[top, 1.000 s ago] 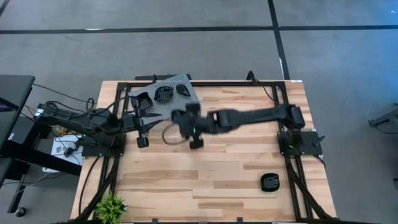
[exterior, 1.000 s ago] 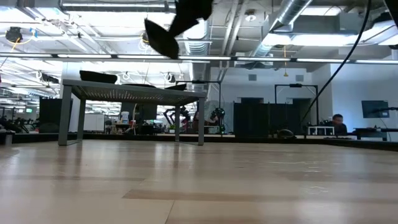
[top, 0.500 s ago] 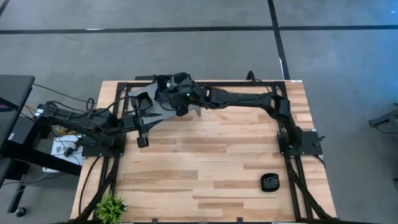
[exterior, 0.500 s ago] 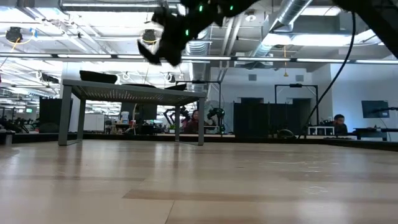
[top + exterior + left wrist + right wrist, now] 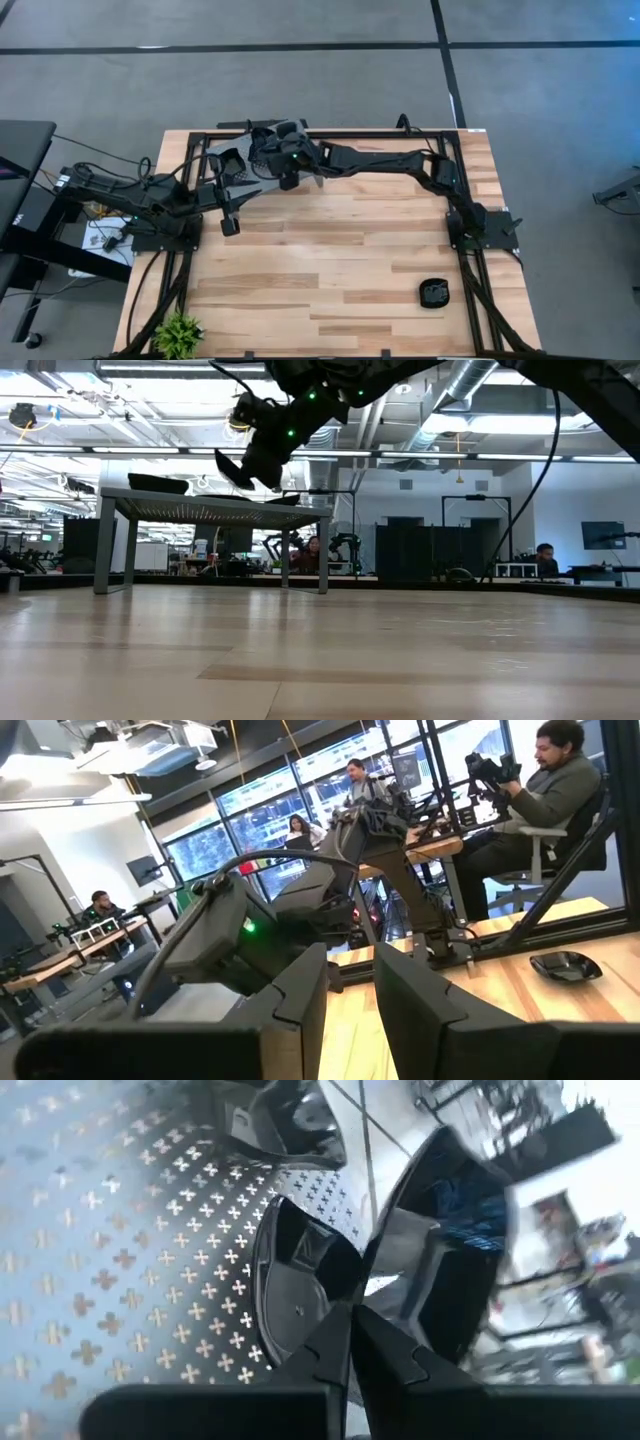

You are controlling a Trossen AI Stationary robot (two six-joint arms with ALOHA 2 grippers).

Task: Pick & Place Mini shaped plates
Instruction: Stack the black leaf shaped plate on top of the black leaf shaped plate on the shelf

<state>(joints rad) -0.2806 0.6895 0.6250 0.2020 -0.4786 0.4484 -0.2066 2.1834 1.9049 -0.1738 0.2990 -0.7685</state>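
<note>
Next, my right gripper lets go of its black mini plate inside the matching plate (image 5: 262,147) (image 5: 308,1278) along the grey perforated tray's far edge.
My right gripper (image 5: 348,1320) reaches across the table and hangs over the grey perforated tray (image 5: 312,165) at the far left. It is shut on a black mini plate (image 5: 235,468). The tray stands on legs (image 5: 110,550). Other black mini plates lie on it (image 5: 232,160) (image 5: 158,483). One more mini plate (image 5: 433,293) sits on the wood near the right arm's base. My left gripper (image 5: 350,1005) waits beside the tray's near left corner. It is open, with nothing between its fingers. My right gripper pinches the mini plate by its rim (image 5: 318,1305) between the two fingers. The fingers slant downward, coming from the table's right. The plate juts out past the fingertips, tilted, and hangs clear above the tray top (image 5: 215,508).
Black frame rails (image 5: 470,270) run along both sides of the table. A small green plant (image 5: 178,335) stands at the near left corner. The wide wooden middle (image 5: 330,250) lies bare. People sit at desks in the room beyond (image 5: 560,790).
My right gripper has swung from the table's middle toward the far left and now hangs over the tray, having tipped and rolled on the way. The plate it carries has come lower and nearer the tray top, still clear of it.
</note>
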